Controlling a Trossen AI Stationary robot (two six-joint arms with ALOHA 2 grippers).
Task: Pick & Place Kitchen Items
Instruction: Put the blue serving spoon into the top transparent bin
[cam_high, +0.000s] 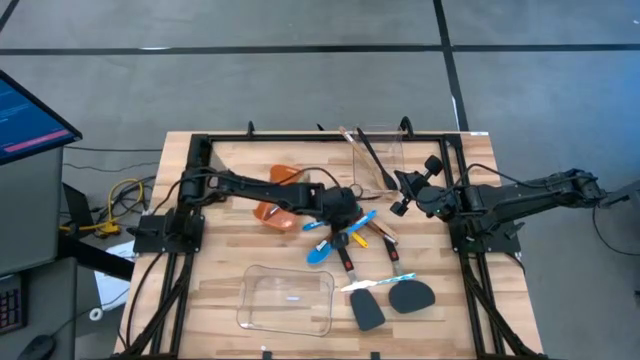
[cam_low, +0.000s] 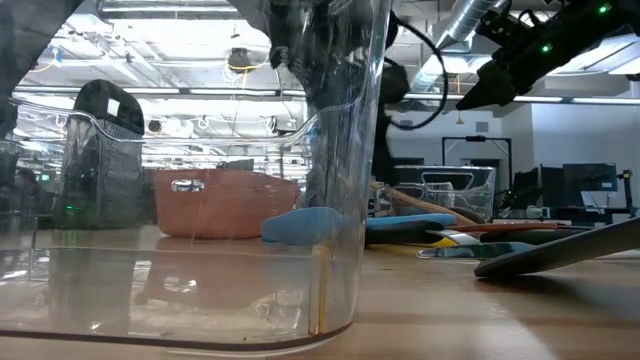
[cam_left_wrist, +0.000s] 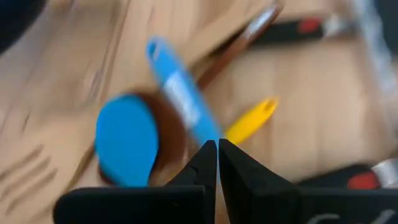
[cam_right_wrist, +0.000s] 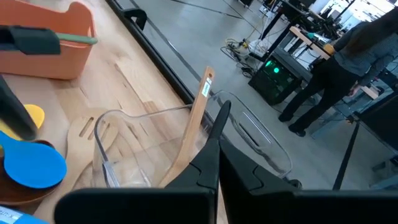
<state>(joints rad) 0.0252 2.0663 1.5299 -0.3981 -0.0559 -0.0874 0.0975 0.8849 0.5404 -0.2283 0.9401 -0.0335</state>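
Next, I open my left gripper, which is shut above the crossed blue and yellow handles, and grasp the blue spoon's handle end (cam_high: 311, 226) near the orange bin.
Several kitchen items lie in a heap at the table's middle: a blue spoon (cam_high: 320, 251) (cam_left_wrist: 127, 146), a yellow handle (cam_left_wrist: 252, 121), a brown wooden spoon under the blue one, and a slotted wooden turner (cam_right_wrist: 87, 130). Two black spatulas (cam_high: 388, 303) lie nearer the front edge. My left gripper (cam_high: 345, 222) (cam_left_wrist: 217, 146) is shut, slanting down just above the blue spoon's handle (cam_left_wrist: 180, 93). My right gripper (cam_high: 402, 190) (cam_right_wrist: 214, 149) is shut and hangs in the air at the right, holding nothing. My left gripper's shut fingertips stand right over the near end of the blue spoon's handle (cam_left_wrist: 202, 127), coming down at a slant from the table's left. They do not touch it.
An orange bin (cam_high: 280, 200) (cam_right_wrist: 50, 46) sits under the left arm. A clear container (cam_high: 380, 155) (cam_right_wrist: 186, 143) at the far side holds a wooden spoon (cam_right_wrist: 194, 121) and a dark utensil. Another clear container (cam_high: 287, 300) stands near the front edge, filling the low view.
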